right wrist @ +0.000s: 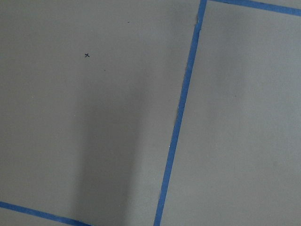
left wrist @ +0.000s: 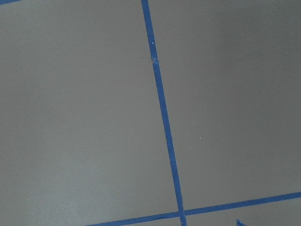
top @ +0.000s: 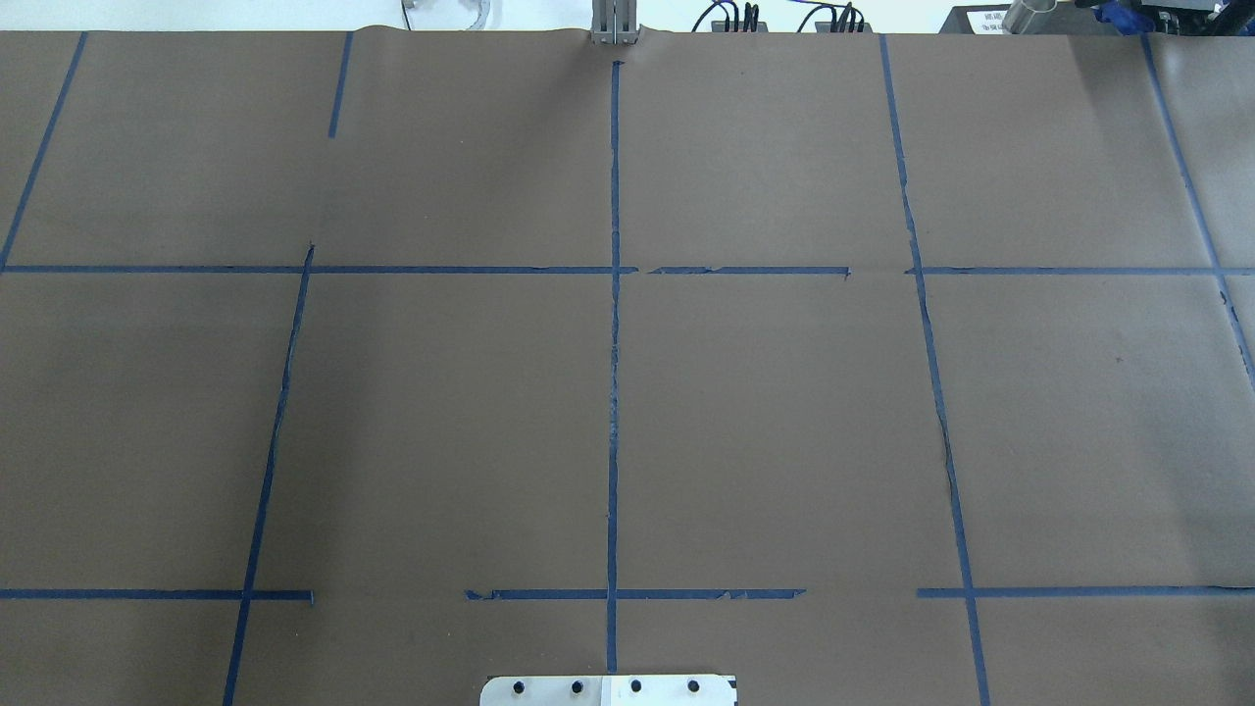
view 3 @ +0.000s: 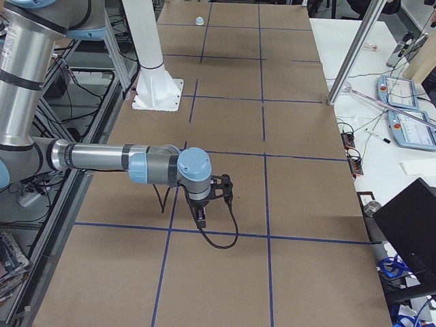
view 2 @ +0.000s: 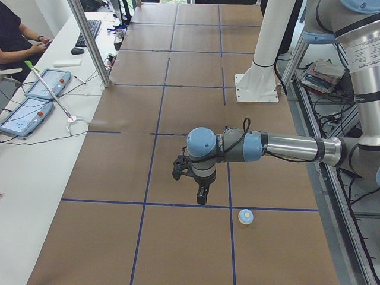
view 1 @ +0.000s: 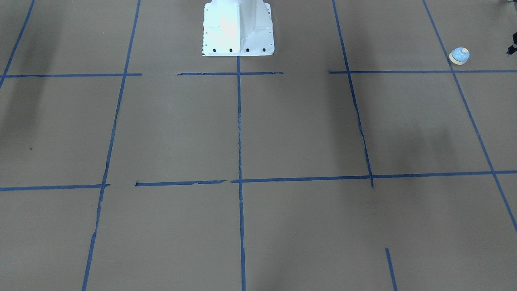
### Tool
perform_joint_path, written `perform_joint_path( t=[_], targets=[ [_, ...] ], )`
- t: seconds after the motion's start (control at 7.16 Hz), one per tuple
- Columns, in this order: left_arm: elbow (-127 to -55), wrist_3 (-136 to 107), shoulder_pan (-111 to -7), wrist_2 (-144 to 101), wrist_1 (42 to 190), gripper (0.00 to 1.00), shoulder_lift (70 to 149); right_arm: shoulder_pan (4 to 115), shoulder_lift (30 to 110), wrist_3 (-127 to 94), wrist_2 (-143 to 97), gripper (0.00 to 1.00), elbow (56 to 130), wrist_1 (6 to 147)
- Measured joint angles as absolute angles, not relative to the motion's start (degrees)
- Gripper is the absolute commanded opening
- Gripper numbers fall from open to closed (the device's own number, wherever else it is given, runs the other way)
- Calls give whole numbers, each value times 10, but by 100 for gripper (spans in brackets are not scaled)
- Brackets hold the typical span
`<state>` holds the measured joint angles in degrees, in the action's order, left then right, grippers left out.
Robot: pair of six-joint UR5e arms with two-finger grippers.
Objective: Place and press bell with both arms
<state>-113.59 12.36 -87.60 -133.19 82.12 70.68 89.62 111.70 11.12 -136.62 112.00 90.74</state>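
Note:
The robot's left gripper will close on the sides of the light-blue bell's top (view 1: 459,55), a little above the bell's cream base.
The small light-blue bell (view 1: 459,55) with a cream base stands upright on the brown paper near the table's end on my left. It also shows in the exterior left view (view 2: 246,217) and far off in the exterior right view (view 3: 198,20). My left gripper (view 2: 202,193) hangs above the paper a short way from the bell and does not touch it. Only a black sliver of it (view 1: 512,45) shows at the front view's edge, so I cannot tell whether it is open or shut. My right gripper (view 3: 199,216) points down over the table's other end, and I cannot tell its state.
The white pedestal (view 1: 238,28) stands at the table's robot side, in the middle. Blue tape lines (top: 614,392) cross the brown paper. A side bench with tablets (view 2: 35,98) and a seated person (view 2: 15,35) runs along the far side. Both wrist views show only paper and tape.

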Motion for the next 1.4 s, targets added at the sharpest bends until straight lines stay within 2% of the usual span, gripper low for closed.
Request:
perform_joint_path(
  t=[0.28,0.7,1.4],
  targets=[
    [-1140,112,-864,-1332,848,100,700,896,1120,110,-1374,100,1120,905],
    [-1131,7,-774,-1326,883,100,673,896,1123,117,-1394,100,1120,901],
    [-932,-238,-611,-1307,1385,100,571,896,1124,118,-1396,100,1120,886]
  ],
)
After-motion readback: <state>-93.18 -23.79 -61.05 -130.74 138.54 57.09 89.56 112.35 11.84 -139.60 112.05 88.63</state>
